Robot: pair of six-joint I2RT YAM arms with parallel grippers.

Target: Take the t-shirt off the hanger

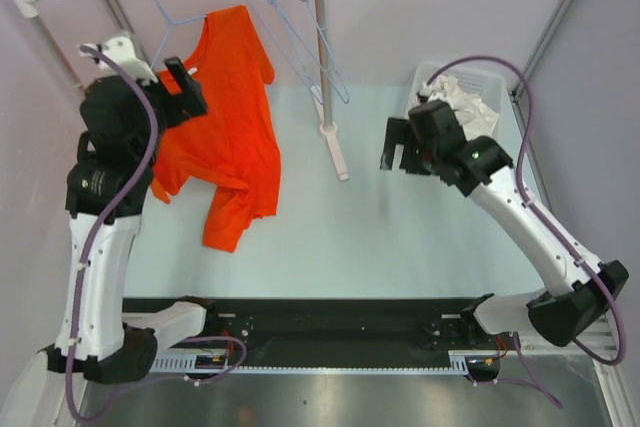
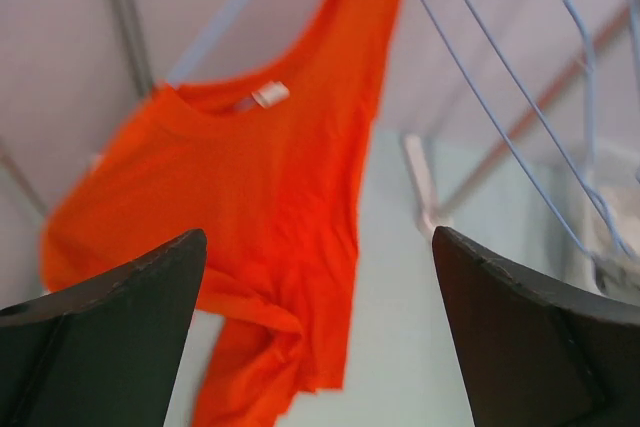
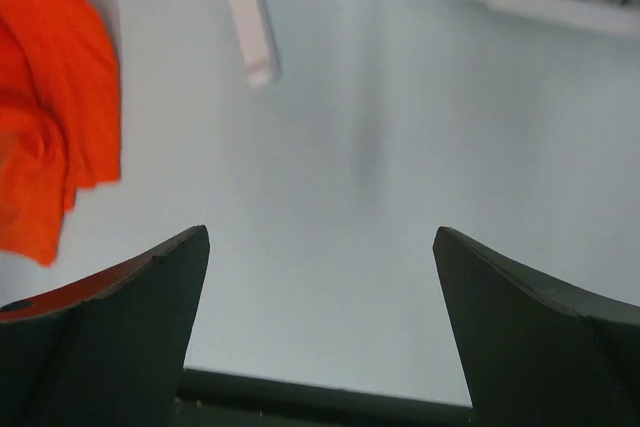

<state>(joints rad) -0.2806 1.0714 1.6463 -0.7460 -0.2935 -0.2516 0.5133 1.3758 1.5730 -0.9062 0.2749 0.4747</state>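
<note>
The orange t-shirt's collar point(image 1: 162, 74) point(image 2: 172, 97), at the point where the light blue hanger's lower arm goes into it, under the white neck label, should be gripped next by my left gripper.
The orange t-shirt point(image 1: 232, 117) hangs by both shoulders from a light blue hanger point(image 1: 168, 15) on the rail, and its lower end trails onto the table. My left gripper point(image 1: 190, 87) is open just left of the shirt, level with its upper part, and holds nothing. In the left wrist view the t-shirt point(image 2: 250, 197), with its white neck label, fills the space ahead of the open gripper point(image 2: 318, 237). My right gripper point(image 1: 398, 155) hangs open and empty above the table on the right. In its wrist view the gripper point(image 3: 321, 232) faces bare table, with the t-shirt's hem point(image 3: 50, 147) at far left.
Two empty blue hangers point(image 1: 300, 27) hang at the rail's right end beside the rack's upright pole point(image 1: 322, 47). The rack's white foot point(image 1: 336, 152) lies on the table between the arms. A white basket point(image 1: 490, 82) with pale cloth stands at back right.
</note>
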